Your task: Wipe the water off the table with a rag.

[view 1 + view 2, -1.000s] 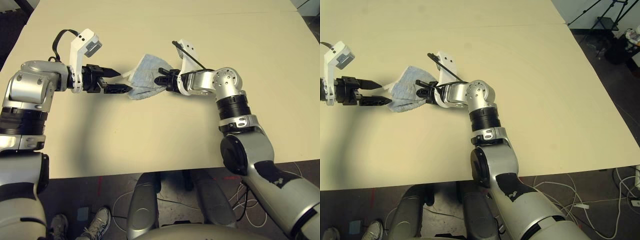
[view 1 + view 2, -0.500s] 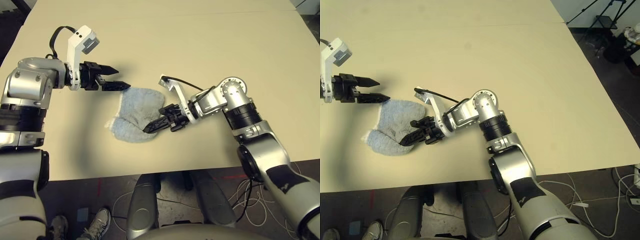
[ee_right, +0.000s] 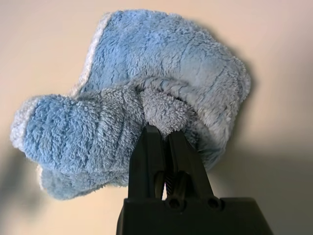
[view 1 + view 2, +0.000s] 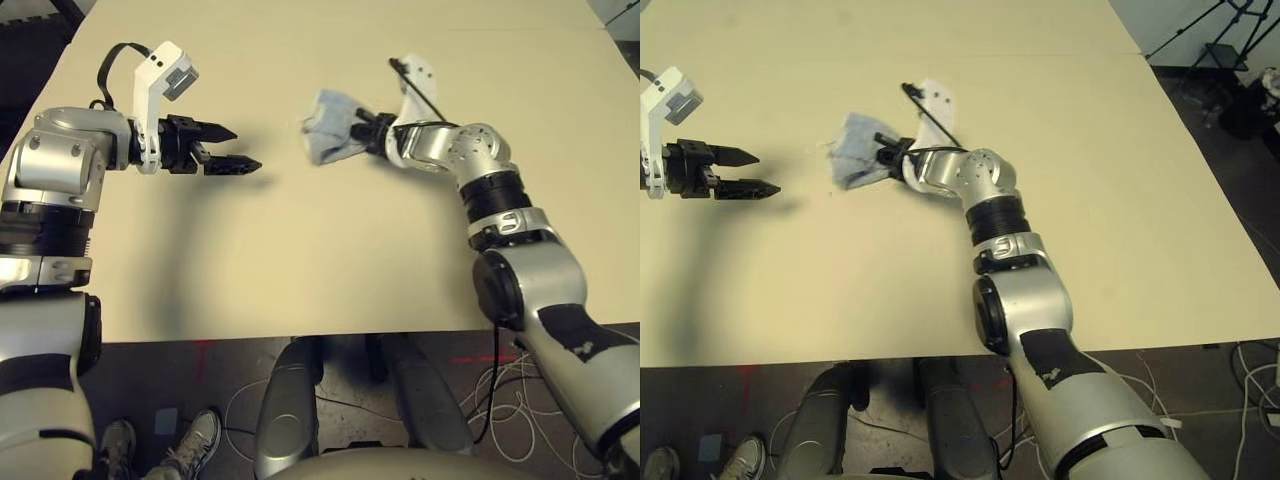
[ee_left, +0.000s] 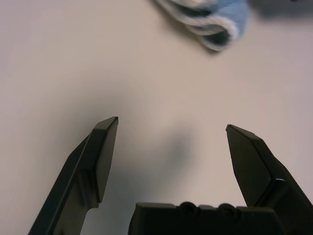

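Next, my right gripper releases the light blue rag, now bunched at the table's far middle, on the bare beige tabletop (image 4: 516,152) just outside its silver wrist joint.
The light blue rag (image 4: 328,138) is bunched up at the far middle of the beige table (image 4: 300,250). My right gripper (image 3: 164,139) is shut on a fold of it, and the cloth hangs around the fingertips (image 4: 886,147). Whether the rag touches the tabletop I cannot tell. My left gripper (image 4: 245,148) hovers open and empty over the table, about a hand's width to the left of the rag (image 5: 210,19). Its fingers (image 5: 100,152) are spread wide above bare table. The water is out of view.
A faint seam (image 4: 1060,55) crosses the tabletop at the far side. The table's near edge (image 4: 300,338) runs just in front of my body. Tripod legs and cables (image 4: 1230,60) stand on the floor beyond the right edge.
My right gripper has swept the rag from the near middle of the table back to the far side and to the right, and the cloth is now bunched. The left gripper has hardly moved.
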Controlling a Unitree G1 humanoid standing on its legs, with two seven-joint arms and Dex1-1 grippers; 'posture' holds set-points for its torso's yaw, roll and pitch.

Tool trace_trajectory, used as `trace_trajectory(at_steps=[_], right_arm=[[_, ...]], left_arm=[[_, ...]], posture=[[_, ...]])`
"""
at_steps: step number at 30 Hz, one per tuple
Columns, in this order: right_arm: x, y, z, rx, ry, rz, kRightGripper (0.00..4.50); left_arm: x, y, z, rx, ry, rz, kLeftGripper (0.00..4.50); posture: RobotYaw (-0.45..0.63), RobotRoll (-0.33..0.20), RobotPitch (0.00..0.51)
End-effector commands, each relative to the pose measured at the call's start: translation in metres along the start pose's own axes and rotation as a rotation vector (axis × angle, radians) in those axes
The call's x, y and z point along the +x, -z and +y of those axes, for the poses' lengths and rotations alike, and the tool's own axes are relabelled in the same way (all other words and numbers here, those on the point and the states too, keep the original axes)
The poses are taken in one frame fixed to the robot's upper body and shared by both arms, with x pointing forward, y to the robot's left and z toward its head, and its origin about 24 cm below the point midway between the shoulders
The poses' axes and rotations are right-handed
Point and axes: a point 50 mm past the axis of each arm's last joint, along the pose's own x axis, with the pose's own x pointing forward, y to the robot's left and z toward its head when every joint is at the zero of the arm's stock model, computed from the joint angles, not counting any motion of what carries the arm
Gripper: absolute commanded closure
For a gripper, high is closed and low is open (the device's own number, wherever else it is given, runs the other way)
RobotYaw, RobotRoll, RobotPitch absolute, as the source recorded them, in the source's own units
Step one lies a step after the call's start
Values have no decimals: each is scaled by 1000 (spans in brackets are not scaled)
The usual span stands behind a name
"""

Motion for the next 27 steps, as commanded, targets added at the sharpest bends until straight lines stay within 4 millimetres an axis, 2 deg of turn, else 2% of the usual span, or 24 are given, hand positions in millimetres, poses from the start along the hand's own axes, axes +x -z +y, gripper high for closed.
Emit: trace_trajectory(at_steps=[1,7,12,16,20,23,27], right_arm=[[-11,-15,-14,-38,14,-27,4476],[-43,-39,-44,-179,38,-51,4476],[-86,-51,-85,-188,102,4,4476],[-119,-48,-114,-194,171,105,4476],[-141,-34,-131,-168,196,199,4476],[-151,-22,-142,-150,209,264,4476],[-159,-17,-151,-137,224,304,4476]], left_arm=[[-5,-5,15,14,-140,-98,0],[-13,-2,34,-46,-375,-254,0],[-23,18,43,-76,-581,-374,0],[-29,50,46,-149,-693,-375,0],[-31,77,46,-193,-763,-350,0],[-29,89,44,-201,-774,-319,0],[-24,92,43,-204,-765,-317,0]], posture=[[-16,0,327],[-10,0,325],[-14,0,322],[-21,0,314],[-32,0,306],[-37,0,306],[-36,0,306]])
